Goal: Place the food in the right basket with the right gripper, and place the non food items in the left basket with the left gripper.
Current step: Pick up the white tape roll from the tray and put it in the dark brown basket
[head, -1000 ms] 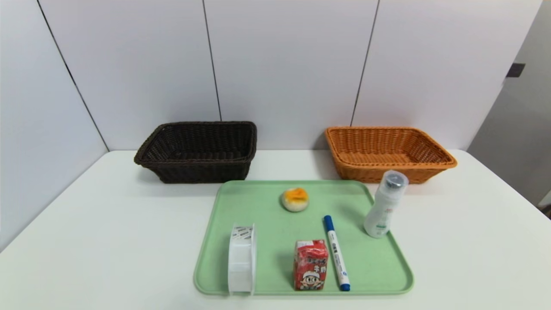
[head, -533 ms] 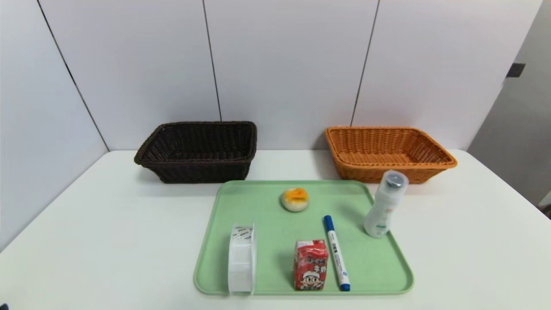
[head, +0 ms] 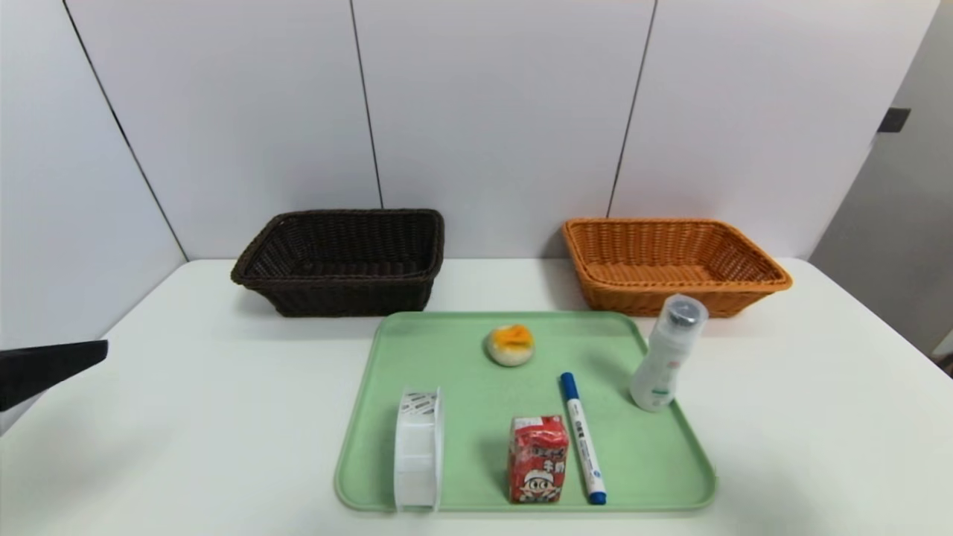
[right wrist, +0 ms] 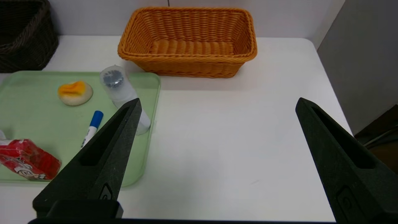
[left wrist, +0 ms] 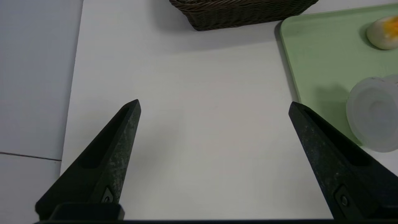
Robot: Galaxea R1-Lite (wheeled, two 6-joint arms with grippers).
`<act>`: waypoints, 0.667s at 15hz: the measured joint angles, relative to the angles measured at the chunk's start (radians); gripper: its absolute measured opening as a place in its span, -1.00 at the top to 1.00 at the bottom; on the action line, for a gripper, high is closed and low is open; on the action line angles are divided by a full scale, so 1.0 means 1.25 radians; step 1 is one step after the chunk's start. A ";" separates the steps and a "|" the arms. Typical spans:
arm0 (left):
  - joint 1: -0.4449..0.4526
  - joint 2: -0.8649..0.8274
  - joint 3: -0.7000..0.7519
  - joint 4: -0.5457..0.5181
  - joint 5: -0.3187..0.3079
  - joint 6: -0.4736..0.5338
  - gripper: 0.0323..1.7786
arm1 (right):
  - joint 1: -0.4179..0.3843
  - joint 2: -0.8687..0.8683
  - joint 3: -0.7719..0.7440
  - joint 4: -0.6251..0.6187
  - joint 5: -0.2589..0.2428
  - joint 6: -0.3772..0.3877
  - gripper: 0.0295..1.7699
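The white roll is non food. So my left gripper needs to close across the printed top (head: 418, 403) of the white roll, with a finger on each round side.
On the green tray (head: 476, 387) stand a red drink carton (head: 537, 458), a pale bun with an orange top (head: 510, 345), a white roll on edge (head: 418, 447), a blue-capped marker (head: 582, 435) and a white bottle (head: 665, 365). The dark brown left basket (head: 342, 260) and the orange right basket (head: 670, 260) sit behind the tray. My left gripper (left wrist: 214, 104) is open over bare table left of the tray, holding nothing. My right gripper (right wrist: 217, 100) is open over bare table right of the tray, out of the head view.
The white table (head: 186, 417) ends at a panelled wall just behind the baskets. Its right edge (right wrist: 329, 90) drops off beside a grey partition. Both baskets look empty.
A black finger of my left gripper has come into the head view at the left edge. The things on the tray have not moved.
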 joint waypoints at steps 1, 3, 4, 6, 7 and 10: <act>-0.015 0.037 -0.020 0.003 0.000 -0.005 -0.90 | 0.000 0.042 -0.023 0.004 0.002 -0.001 -0.93; -0.071 0.100 -0.049 0.006 -0.001 -0.030 -0.90 | 0.002 0.111 -0.065 0.017 0.008 -0.006 -0.93; -0.106 0.126 -0.062 0.006 0.000 -0.050 -0.90 | 0.004 0.144 -0.094 0.036 0.022 -0.009 -0.93; -0.186 0.174 -0.089 0.011 0.001 -0.094 -0.90 | 0.006 0.190 -0.147 0.094 0.090 -0.012 -0.93; -0.225 0.193 -0.102 0.018 0.002 -0.115 -0.90 | 0.007 0.207 -0.167 0.125 0.129 -0.020 -0.93; -0.326 0.242 -0.133 0.037 0.006 -0.184 -0.90 | 0.007 0.234 -0.188 0.162 0.191 -0.053 -0.93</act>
